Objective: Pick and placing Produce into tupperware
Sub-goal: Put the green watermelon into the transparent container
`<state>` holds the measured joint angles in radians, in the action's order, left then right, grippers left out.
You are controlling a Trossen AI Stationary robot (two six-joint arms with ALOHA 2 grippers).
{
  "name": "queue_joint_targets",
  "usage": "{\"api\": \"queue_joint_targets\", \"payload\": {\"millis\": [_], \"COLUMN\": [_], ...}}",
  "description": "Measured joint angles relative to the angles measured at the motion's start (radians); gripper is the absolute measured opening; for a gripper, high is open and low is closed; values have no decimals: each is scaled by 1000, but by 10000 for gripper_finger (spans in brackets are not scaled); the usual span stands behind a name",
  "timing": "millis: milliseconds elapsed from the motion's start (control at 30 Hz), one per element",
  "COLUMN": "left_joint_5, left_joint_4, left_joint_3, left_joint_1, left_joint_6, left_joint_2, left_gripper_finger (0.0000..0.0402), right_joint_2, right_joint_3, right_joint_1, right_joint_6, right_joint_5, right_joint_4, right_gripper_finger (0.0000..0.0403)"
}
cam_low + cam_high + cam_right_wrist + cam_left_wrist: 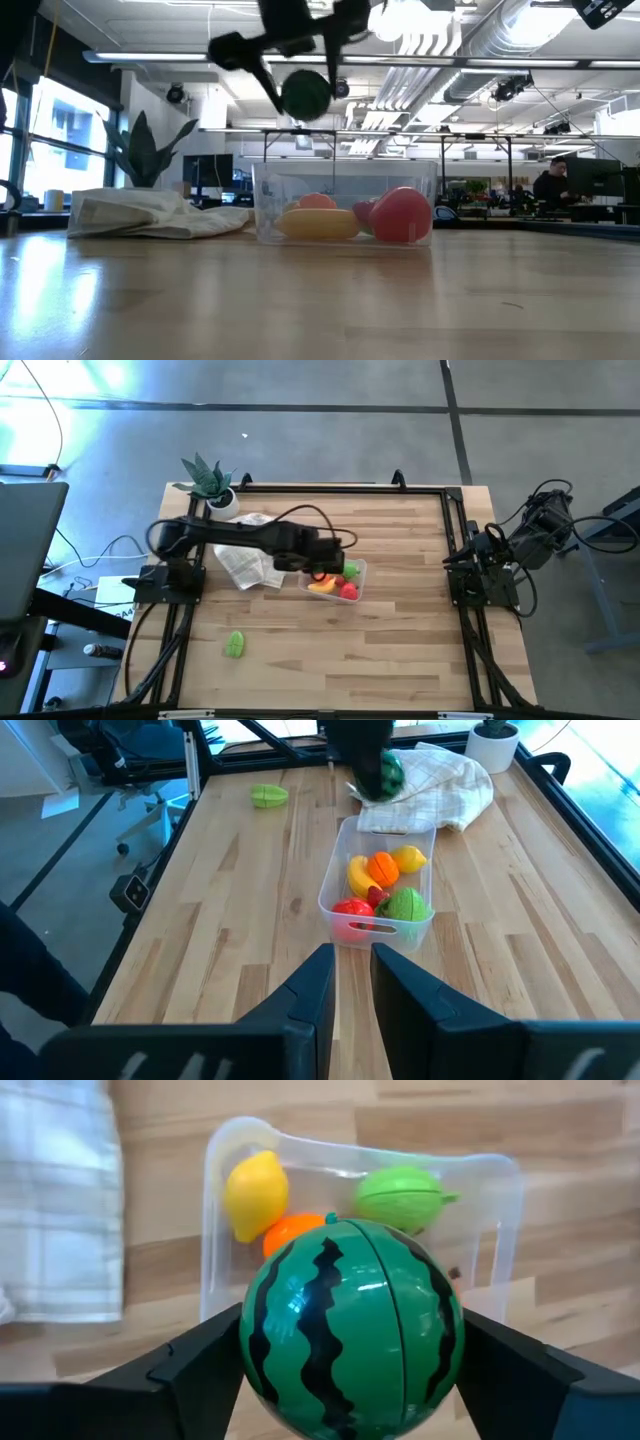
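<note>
Next, my left gripper releases the watermelon, still hanging just above the tupperware, inside the clear tupperware (pixel 332 592) (pixel 345 1302), between the banana and the red fruit.
A striped green toy watermelon (pixel 350 1330) hangs in the air with my left gripper (pixel 350 1355) shut on it. It is just above the clear tupperware (pixel 361 568), over the end nearest the white cloth. In the low view the watermelon (pixel 305 93) is well clear of the tupperware's wall (pixel 268 205). The tupperware stands on the table and holds a lemon (pixel 256 1192), an orange piece (pixel 290 1232), a green fruit (pixel 400 1195), a banana (pixel 318 223) and a red fruit (pixel 402 215). My right gripper (pixel 346 982) waits partly open at the table's right edge, holding nothing. My left gripper pinches the watermelon between its two fingers, one on each opposite side (pixel 250 1345) of the ball. The fingers come from above, slanting steeply down. The watermelon is lifted clear of the table and of the tupperware.
A crumpled white cloth (pixel 245 563) lies left of the tupperware, and a small potted plant (pixel 212 485) stands at the far left. One green produce piece (pixel 235 645) lies on the near left of the wooden table. Black rails (pixel 330 487) frame the table.
</note>
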<state>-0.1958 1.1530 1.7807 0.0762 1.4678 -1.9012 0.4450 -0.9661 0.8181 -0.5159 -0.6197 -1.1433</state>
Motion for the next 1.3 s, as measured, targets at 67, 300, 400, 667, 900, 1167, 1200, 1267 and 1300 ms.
{"api": "queue_joint_targets", "payload": {"millis": [67,300,400,667,900,1167,1200,1267,1300], "left_joint_5": [31,64,78,87,119,161,162,161,161], "left_joint_4": [22,30,-6,-42,-33,-41,-38,-51,-44], "left_joint_3": [38,123,125,128,124,125,125,126,125], "left_joint_1": [15,15,15,16,15,16,16,15,15], "left_joint_6": [-30,-58,-75,-75,-76,-69,-70,-71,-73], "left_joint_2": [-38,-138,-167,-212,-249,-293,-294,-299,-301], "left_gripper_finger": [304,279,283,296,279,299,297,289,285], "right_joint_2": [0,0,0,0,0,0,0,0,0], "right_joint_3": [0,0,0,0,0,0,0,0,0], "right_joint_1": [0,0,0,0,0,0,0,0,0], "right_joint_6": [0,0,0,0,0,0,0,0,0], "right_joint_5": [0,0,0,0,0,0,0,0,0], "right_joint_4": [0,0,0,0,0,0,0,0,0], "right_gripper_finger": [58,58,58,58,58,58,58,58,58]}}
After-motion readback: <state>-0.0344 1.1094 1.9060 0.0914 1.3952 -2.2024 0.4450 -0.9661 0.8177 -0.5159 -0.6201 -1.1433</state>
